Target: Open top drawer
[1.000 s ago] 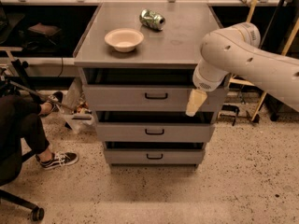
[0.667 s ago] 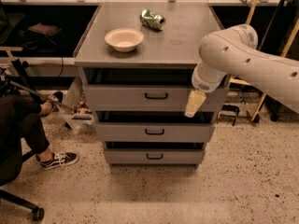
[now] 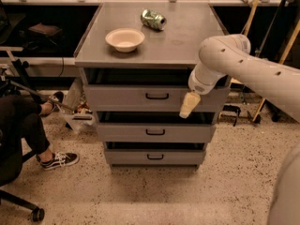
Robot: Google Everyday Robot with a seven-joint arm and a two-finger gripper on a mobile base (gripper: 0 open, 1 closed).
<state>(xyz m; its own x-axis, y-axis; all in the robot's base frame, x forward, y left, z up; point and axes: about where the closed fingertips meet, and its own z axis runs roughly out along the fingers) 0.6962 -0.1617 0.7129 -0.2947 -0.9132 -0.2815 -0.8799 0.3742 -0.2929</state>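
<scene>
The top drawer's black handle is next for my gripper, which should go to it and close on the handle's end (image 3: 168, 96) nearest the white arm.
The top drawer (image 3: 122, 97) is the widest of three grey drawers in a grey cabinet, with a small black bar handle (image 3: 157, 96) at its centre. It stands slightly pulled out, with a dark gap under the cabinet top. My gripper (image 3: 187, 106) hangs from the white arm in front of the drawer's right part, right of the handle and apart from it. Its cream fingers point down and left.
A cream bowl (image 3: 124, 39) and a crushed green can (image 3: 153, 19) lie on the cabinet top (image 3: 187, 36). Two narrower drawers (image 3: 155, 132) sit below. A seated person's leg and shoe (image 3: 56, 160) are at the left. Broom handles (image 3: 251, 13) lean at the right.
The arm and gripper have shifted slightly left toward the handle. The drawer looks unchanged.
</scene>
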